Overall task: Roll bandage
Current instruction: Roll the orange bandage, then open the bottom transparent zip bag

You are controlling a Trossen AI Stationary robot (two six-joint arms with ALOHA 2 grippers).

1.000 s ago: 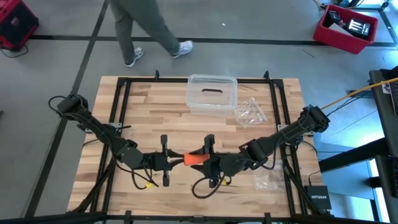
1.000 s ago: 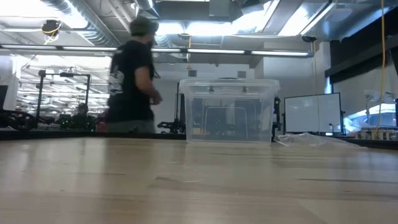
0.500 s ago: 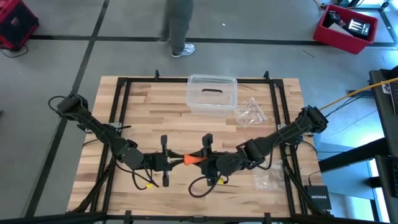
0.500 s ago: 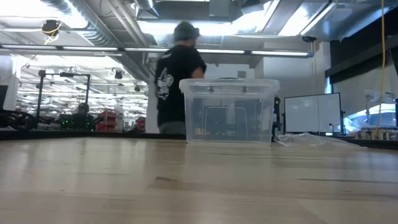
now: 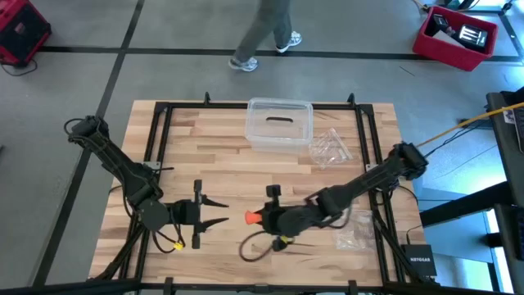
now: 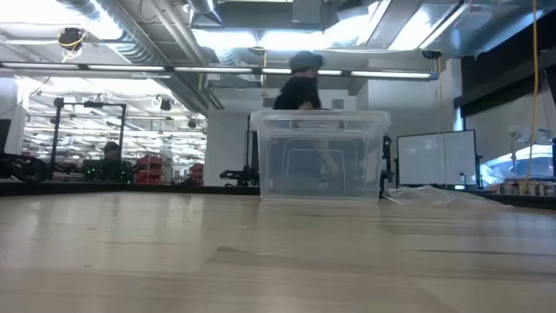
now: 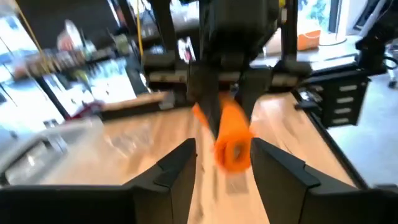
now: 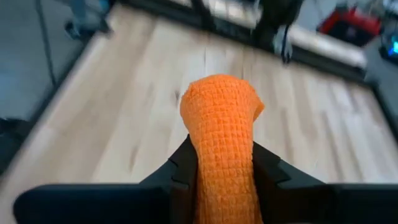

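The robot's right gripper will let go of the orange roll on the bare table, just off the left gripper's fingertips (image 5: 232,207).
The bandage (image 5: 251,217) is a small compact orange roll, a little near of the table's middle. My right gripper (image 5: 260,218) is shut on it and comes at it from the table's right. In the right wrist view the roll (image 8: 221,124) sticks out past the fingers. My left gripper (image 5: 224,212) is open and empty, a short way to the roll's left, its fingers pointing at it. In the left wrist view the roll (image 7: 233,140) shows beyond my open left fingers (image 7: 180,165), held by the other gripper. The low view shows neither gripper nor the roll. My right gripper pinches the orange roll by its sides (image 8: 205,163) between its two fingers, which lie along the roll. The fingers come about level from the table's right. The roll's free end (image 8: 219,93) juts out past the fingertips toward the left gripper. It looks clear of the table.
A clear plastic box (image 5: 278,123) stands at the table's far middle and shows in the low view (image 6: 320,155). Crinkled clear bags lie right of it (image 5: 330,147) and at the near right (image 5: 354,233). A person (image 5: 266,33) walks past beyond the far edge.
My left gripper has opened, let go of the roll and drawn back toward the table's left edge. My right gripper has closed on the roll, taking it over from the left, and has gone a little toward the near edge. The person beyond the table has walked from left to right.
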